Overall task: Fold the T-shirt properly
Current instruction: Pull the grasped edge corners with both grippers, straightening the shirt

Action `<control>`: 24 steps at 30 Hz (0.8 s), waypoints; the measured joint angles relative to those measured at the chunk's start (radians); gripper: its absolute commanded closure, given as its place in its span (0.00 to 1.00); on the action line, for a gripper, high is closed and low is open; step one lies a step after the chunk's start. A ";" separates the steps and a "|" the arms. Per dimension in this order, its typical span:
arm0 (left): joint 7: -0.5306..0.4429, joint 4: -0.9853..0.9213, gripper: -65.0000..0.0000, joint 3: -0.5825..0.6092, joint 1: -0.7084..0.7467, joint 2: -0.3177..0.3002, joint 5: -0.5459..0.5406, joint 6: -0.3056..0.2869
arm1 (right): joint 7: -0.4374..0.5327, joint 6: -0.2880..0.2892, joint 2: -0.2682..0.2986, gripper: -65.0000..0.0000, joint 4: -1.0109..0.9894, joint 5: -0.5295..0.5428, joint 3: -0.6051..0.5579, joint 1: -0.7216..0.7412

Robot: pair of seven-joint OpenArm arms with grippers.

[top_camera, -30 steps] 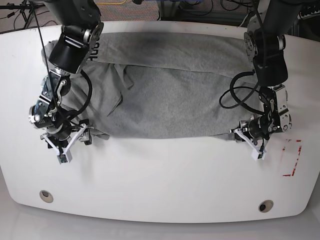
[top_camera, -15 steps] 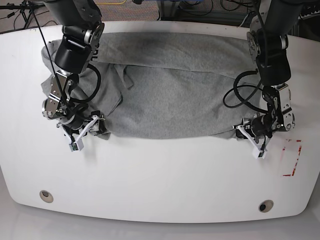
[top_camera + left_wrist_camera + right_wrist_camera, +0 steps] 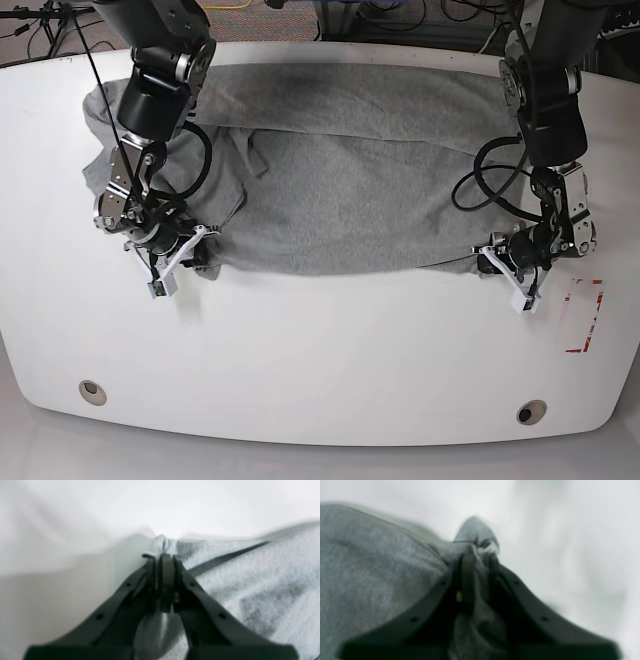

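Note:
The T-shirt's near corner has bunched folds pinched in my right gripper, so that gripper should open, back off and take that corner closer to the corner's loose end (image 3: 474, 525).
The heather-grey T-shirt (image 3: 350, 190) lies spread across the white table (image 3: 330, 350), its near edge folded over and its left side rumpled. My left gripper (image 3: 492, 262) is on the base view's right. It is shut on the shirt's near right corner, and the left wrist view shows its jaws (image 3: 162, 557) pinching a tuft of grey cloth (image 3: 250, 585). My right gripper (image 3: 195, 250) is on the base view's left. It is shut on a bunch of cloth (image 3: 475, 535) at the shirt's near left corner. No lettering shows.
Two round holes (image 3: 92, 391) (image 3: 531, 411) sit in the table's front edge. Red tape marks (image 3: 588, 318) lie at the front right. Black arm cables (image 3: 475, 190) hang over the shirt's right side. Cables and gear lie beyond the table's far edge.
My right gripper has moved right and slightly toward the shirt, carrying the left corner with it. My left gripper has shifted slightly right, still holding the right corner.

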 measured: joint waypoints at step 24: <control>0.113 0.418 0.97 0.001 0.096 0.005 0.025 -0.048 | -0.189 0.003 -0.003 1.00 0.414 0.003 -0.033 -0.078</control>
